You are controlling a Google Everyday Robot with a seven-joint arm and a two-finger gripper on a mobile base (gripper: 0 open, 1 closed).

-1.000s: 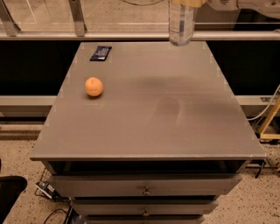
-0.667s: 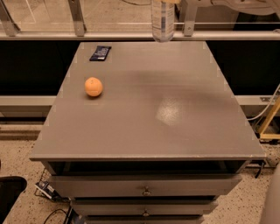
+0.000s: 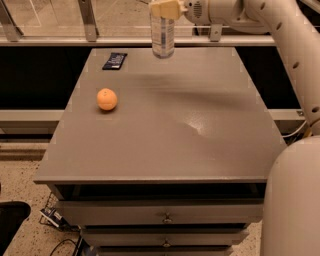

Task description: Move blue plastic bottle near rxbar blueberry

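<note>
Next, I release the blue plastic bottle from my gripper on the grey table's far edge [image 3: 145, 63] beside the rxbar blueberry.
The blue plastic bottle [image 3: 162, 35] hangs upright in my gripper [image 3: 165, 9] over the far edge of the grey table [image 3: 165, 140], its base at or just above the tabletop. The gripper is shut on the bottle's upper part, and the cap is above the fingers, out of the picture. The rxbar blueberry [image 3: 114, 60], a flat dark navy wrapper, lies at the far left of the table, to the left of the bottle. My arm [image 3: 280, 35] reaches in from the right.
An orange fruit [image 3: 107, 99] sits on the left side of the table, nearer than the bar. A metal rail and glass panel [image 3: 90, 35] run behind the table. Drawers [image 3: 165, 217] sit under the front edge.
My gripper has carried the bottle to the left along the far edge of the table, closer to the bar. The fruit and bar have not moved.
</note>
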